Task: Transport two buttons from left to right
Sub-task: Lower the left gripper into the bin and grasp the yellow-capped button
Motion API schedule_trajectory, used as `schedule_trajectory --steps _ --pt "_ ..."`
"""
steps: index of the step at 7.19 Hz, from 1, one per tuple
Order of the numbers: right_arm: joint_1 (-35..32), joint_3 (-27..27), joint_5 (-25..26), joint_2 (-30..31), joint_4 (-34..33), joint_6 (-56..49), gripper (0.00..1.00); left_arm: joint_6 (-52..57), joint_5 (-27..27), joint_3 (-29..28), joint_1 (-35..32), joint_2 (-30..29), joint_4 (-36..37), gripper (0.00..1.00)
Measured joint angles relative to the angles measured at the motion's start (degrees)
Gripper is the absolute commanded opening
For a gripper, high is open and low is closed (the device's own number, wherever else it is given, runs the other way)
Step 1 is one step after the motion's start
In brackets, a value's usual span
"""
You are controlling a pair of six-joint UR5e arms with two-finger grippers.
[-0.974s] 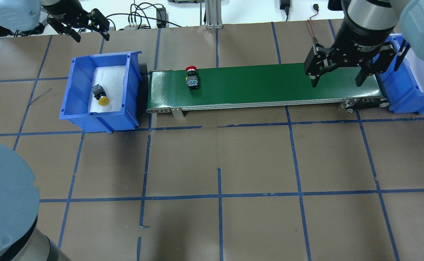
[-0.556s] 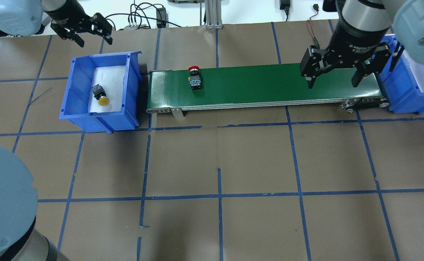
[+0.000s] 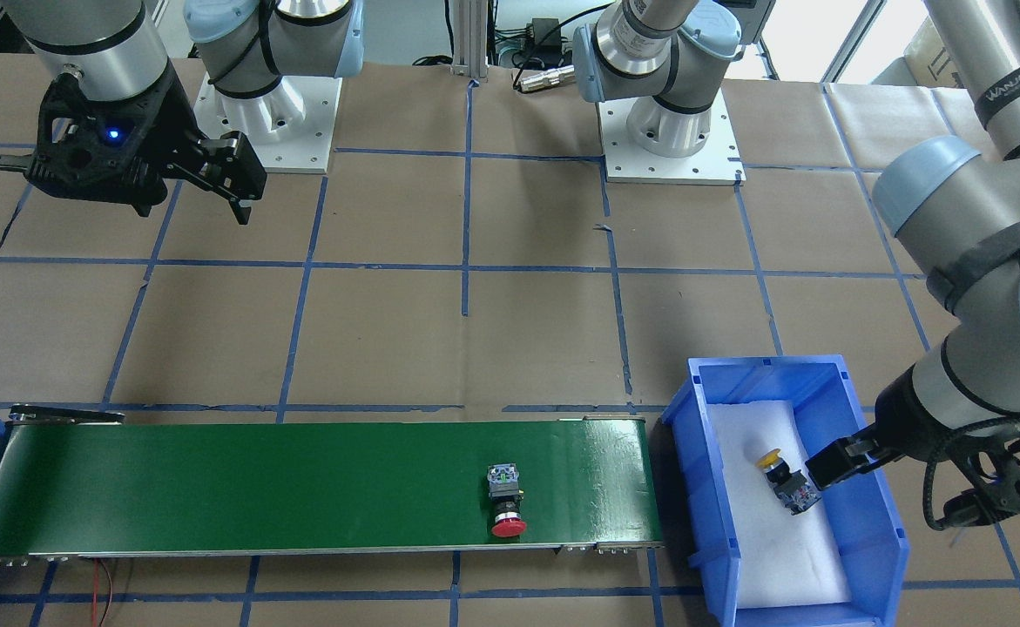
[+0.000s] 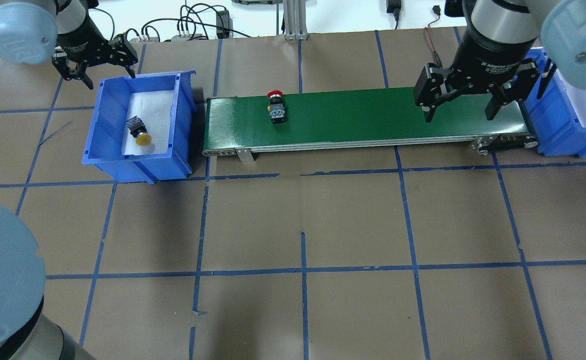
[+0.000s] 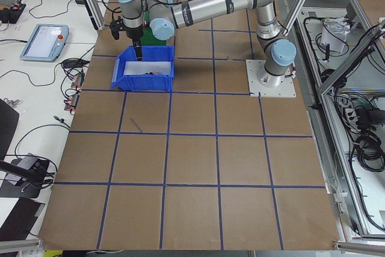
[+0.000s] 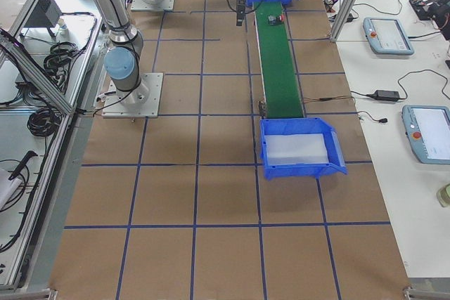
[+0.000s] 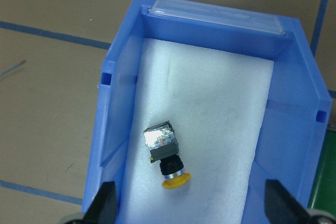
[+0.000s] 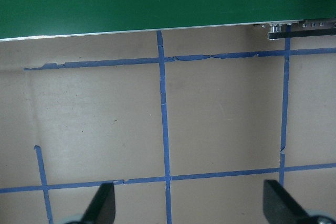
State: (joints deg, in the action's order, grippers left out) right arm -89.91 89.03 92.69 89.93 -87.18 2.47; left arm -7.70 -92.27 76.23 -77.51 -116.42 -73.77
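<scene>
My left gripper should close on the black neck [image 3: 778,471] [image 7: 171,164] of the yellow button, between the button's yellow cap and its square block.
The red button [image 4: 276,107] lies on its side on the green conveyor belt [image 4: 373,115], near the belt's left end; it also shows in the front view [image 3: 507,502]. The yellow button [image 4: 139,133] lies on white foam in the left blue bin [image 4: 137,77]. My left gripper [image 4: 95,70] is open and empty, high over the bin's far left rim. In the left wrist view the yellow button [image 7: 167,156] sits below, between the open fingers. My right gripper [image 4: 460,107] is open and empty, high over the bare table in front of the belt.
A second blue bin [image 4: 568,115] with white foam stands at the belt's right end. Cables and a metal post [image 4: 293,20] line the far table edge. Brown paper with a blue tape grid [image 4: 303,270] covers the table.
The red button has moved right along the belt. My left gripper has come from the table's back toward the left bin's far rim. My right gripper shifted slightly left.
</scene>
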Motion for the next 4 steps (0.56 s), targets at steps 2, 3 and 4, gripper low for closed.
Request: schedule_trajectory --steps 2,3,4 --pt "0.0 0.1 0.1 0.0 0.0 -0.1 1.0 -7.6 -0.1 0.2 -0.3 -1.2 0.1 0.88" --pt "0.0 0.1 0.2 0.0 0.0 -0.1 1.0 -9.5 0.0 0.3 -0.4 -1.7 0.1 0.85" --pt "0.0 0.1 0.2 0.0 0.0 -0.1 1.0 -10.6 0.3 0.6 -0.5 -2.1 0.1 0.84"
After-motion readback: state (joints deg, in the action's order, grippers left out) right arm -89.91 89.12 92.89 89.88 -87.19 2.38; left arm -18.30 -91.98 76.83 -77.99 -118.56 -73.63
